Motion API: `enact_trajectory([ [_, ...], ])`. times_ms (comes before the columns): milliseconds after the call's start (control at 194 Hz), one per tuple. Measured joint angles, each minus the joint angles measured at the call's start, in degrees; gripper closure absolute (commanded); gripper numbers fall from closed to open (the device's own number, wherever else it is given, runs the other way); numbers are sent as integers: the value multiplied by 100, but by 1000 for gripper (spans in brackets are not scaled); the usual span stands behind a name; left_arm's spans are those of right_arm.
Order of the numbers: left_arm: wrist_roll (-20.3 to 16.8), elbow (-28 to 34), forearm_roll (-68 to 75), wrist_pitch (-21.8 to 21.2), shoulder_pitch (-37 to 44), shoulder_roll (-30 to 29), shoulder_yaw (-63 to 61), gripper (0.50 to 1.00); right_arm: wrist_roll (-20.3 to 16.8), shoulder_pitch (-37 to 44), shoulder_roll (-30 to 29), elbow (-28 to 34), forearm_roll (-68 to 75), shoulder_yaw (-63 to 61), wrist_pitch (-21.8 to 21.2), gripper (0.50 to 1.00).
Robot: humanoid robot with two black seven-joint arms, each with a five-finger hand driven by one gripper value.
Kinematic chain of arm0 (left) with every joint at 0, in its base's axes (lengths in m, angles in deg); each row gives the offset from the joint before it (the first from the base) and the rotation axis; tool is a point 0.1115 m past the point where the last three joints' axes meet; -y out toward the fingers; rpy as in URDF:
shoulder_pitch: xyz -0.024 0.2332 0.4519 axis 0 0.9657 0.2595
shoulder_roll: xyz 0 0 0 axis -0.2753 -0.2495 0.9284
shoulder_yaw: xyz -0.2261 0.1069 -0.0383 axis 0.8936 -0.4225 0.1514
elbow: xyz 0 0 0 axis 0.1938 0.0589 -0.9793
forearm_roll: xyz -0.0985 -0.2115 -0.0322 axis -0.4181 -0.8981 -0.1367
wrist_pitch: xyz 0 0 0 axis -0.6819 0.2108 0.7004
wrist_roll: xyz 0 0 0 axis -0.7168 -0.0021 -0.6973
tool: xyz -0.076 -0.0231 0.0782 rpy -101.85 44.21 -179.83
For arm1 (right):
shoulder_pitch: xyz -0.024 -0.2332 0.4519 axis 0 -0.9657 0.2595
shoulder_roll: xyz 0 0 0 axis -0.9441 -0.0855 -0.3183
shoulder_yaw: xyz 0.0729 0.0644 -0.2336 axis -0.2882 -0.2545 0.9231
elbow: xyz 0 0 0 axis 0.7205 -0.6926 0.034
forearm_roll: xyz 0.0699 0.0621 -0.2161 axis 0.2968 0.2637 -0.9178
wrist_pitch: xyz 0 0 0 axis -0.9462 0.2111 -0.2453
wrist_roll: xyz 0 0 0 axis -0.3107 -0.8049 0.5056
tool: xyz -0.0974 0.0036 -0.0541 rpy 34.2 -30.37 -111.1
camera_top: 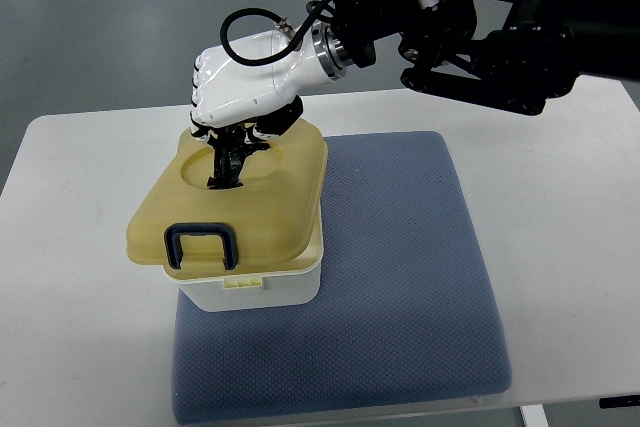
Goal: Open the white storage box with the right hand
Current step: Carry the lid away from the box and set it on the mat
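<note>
My right gripper will let go of the yellowish lid on the far part of the blue mat (414,181), next to the white base. The lid is now held in the air above that base.
The white storage box (268,289) stands on the left part of a blue mat, its white base showing under a yellowish lid (275,209). A dark blue latch (203,245) sits at the lid's front edge. The lid is held askew in the air above the base, overhanging it on the left. My right hand (230,155), white with dark fingers, reaches in from the upper right over the lid's far side. Its fingers are curled down into the round recess on top of the lid and grip there. What exactly they hold is hidden by the palm.
The blue padded mat (410,277) lies on a white table (70,247). My black right arm (480,37) crosses above the table's far edge. Grey floor shows beyond the table.
</note>
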Motion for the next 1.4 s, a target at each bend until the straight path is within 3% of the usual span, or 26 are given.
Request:
enact_trajectory([
  [314,0,0,0,3,0,0,0,500,22,-140,989,6,25,-455,23,1000],
  [741,1,0,0,3,-2,0,0,500,22,-1321,2137,12,-4,-1149,26,1000],
  [1400,3,1,-2,1,-1,0,0,500,21,-3208,2543,7,-23,-2358,193,1000],
])
